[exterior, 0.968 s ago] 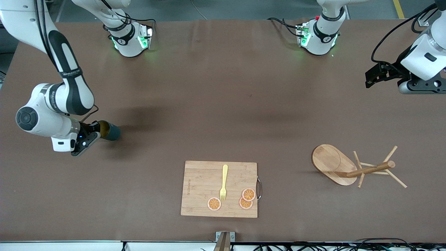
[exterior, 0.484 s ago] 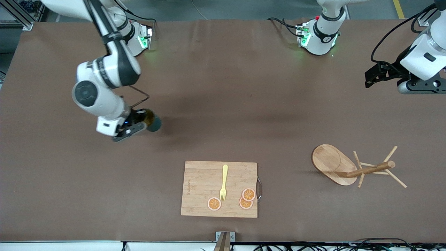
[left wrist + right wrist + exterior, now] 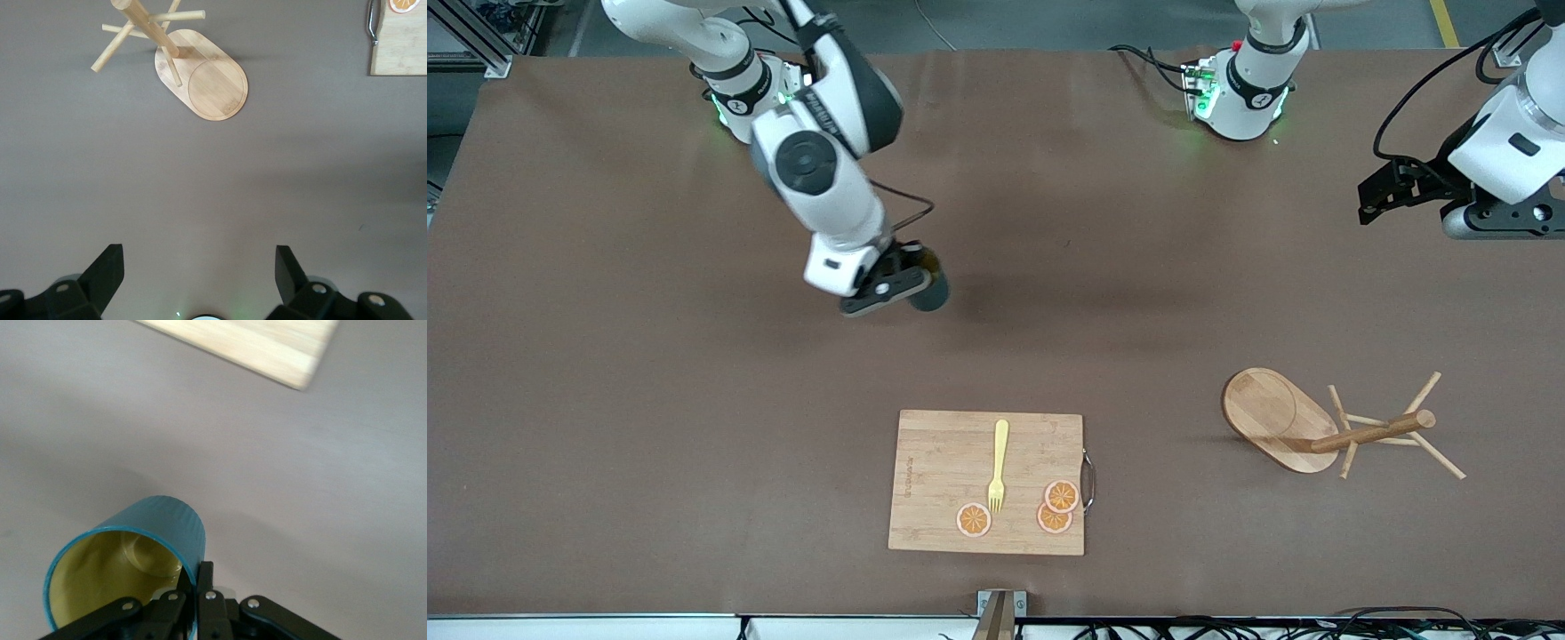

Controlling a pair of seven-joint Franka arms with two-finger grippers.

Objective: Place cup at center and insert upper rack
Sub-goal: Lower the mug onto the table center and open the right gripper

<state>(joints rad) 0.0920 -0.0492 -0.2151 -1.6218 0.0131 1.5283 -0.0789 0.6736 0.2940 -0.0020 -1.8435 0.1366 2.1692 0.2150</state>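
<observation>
The robot's right gripper should release the teal cup, now tilted over bare tabletop, on the bare tabletop straight [image 3: 1093, 303] behind the cutting board's metal handle.
My right gripper [image 3: 914, 277] is shut on the rim of the teal cup [image 3: 931, 292], one finger inside its yellow interior and one outside. It carries the cup tilted over bare tabletop, toward the table's middle. In the right wrist view the cup [image 3: 127, 563] fills the space at the gripper [image 3: 198, 572]. The upper rack [image 3: 1325, 427] stands upright toward the left arm's end, with its oval base flat on the table and its pegs splayed. My left gripper [image 3: 1371, 201] waits open near that end of the table. The left wrist view shows the rack [image 3: 200, 80] past the open left gripper [image 3: 200, 260].
A bamboo cutting board [image 3: 943, 484] lies near the front edge. On it are a yellow fork [image 3: 998, 467] and three orange slices [image 3: 1060, 496]. Its corner shows in both wrist views [image 3: 400, 47] [image 3: 253, 343].
The right arm has swung from its own end of the table toward the middle, carrying the cup with it. The left arm and the rack have not moved.
</observation>
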